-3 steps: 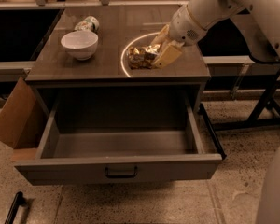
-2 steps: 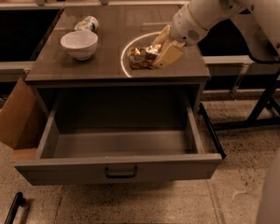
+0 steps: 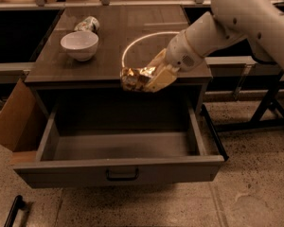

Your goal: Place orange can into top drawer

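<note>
Next, I release the orange can on the bare grey drawer's bottom (image 3: pixel 123 126), straight behind the dark curved handle.
The orange can (image 3: pixel 134 78) is a shiny gold-orange can held in my gripper (image 3: pixel 149 77), which is shut on it. The gripper hangs at the front edge of the table top, above the back of the open top drawer (image 3: pixel 118 148). The drawer is pulled out wide, its grey inside bare, with a dark curved handle (image 3: pixel 122 175) on its front panel. My white arm reaches in from the upper right.
A white bowl (image 3: pixel 79 45) and a white-and-green can (image 3: pixel 87 23) sit on the table's left part. A bright ring of light (image 3: pixel 146 41) lies on the table top. A cardboard box (image 3: pixel 12 119) leans at the left. Dark frame legs (image 3: pixel 270 103) stand at the right.
My gripper has carried the orange can from the middle of the table top forward and left to its front edge, over the open drawer.
</note>
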